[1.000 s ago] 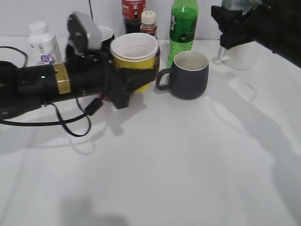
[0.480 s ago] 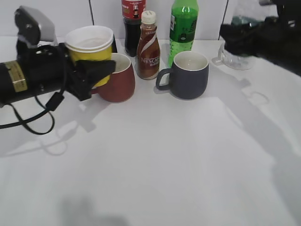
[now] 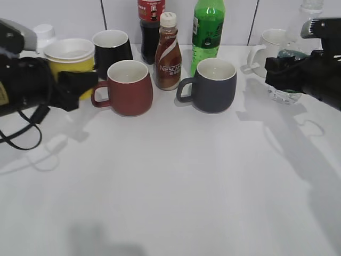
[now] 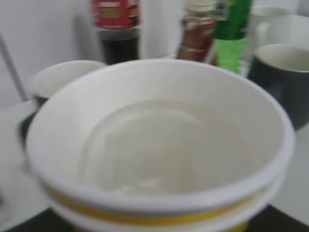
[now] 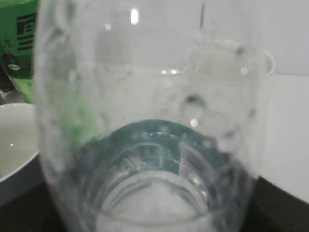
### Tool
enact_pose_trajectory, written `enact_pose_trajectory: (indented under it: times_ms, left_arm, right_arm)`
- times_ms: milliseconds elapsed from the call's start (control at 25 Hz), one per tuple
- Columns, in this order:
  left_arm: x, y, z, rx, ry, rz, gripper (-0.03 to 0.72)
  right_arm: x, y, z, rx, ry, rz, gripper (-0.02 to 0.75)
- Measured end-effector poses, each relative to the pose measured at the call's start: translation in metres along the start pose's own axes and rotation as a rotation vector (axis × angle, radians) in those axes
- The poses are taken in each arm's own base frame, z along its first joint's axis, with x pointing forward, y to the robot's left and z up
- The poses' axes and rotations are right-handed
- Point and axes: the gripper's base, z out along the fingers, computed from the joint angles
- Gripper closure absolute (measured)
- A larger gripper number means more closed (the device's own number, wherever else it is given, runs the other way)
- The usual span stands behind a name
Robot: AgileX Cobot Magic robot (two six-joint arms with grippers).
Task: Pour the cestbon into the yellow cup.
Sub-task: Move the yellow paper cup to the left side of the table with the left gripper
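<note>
My left gripper should set the yellow cup free on the white table [image 3: 67, 101] between the white bottle and the red mug.
The yellow cup [image 3: 68, 57], with a white rim and white inside, is upright at the far left, held in my left gripper [image 3: 74, 85]. It fills the left wrist view [image 4: 159, 145] and some clear liquid shows in its bottom. The cestbon [image 3: 287, 93], a clear bottle with a dark green label, stands upright at the right by the white mug. My right gripper [image 3: 290, 72] is shut round its middle. It fills the right wrist view [image 5: 145, 145]. The black fingers of both grippers show in front of what they hold.
A red mug [image 3: 128, 88], a black mug [image 3: 112, 45], a Nescafe bottle [image 3: 168, 53], a dark grey mug [image 3: 213, 85], a tall green bottle [image 3: 208, 29], a cola bottle [image 3: 151, 16] and a white mug [image 3: 272, 42] stand along the back of the white table [image 3: 176, 181].
My left gripper has carried the yellow cup left, from in front of the mugs to the far left. My right gripper has come down with the cestbon, now upright low beside the white mug.
</note>
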Motion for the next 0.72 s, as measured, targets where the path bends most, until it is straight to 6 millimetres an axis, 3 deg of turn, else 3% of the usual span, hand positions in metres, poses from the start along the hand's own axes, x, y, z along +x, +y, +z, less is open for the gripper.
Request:
enact_pose_trajectory:
  times_ms: [320, 720]
  left_arm:
    - [0.005, 0.031, -0.008, -0.163, -0.023, -0.001, 0.31]
    - [0.044, 0.039, 0.012, -0.189, -0.055, -0.032, 0.31]
  right_arm:
    - [0.0, 0.0, 0.0, 0.005, -0.003, -0.002, 0.278]
    - [-0.001, -0.001, 0.0, 0.009, -0.008, -0.02, 0.278]
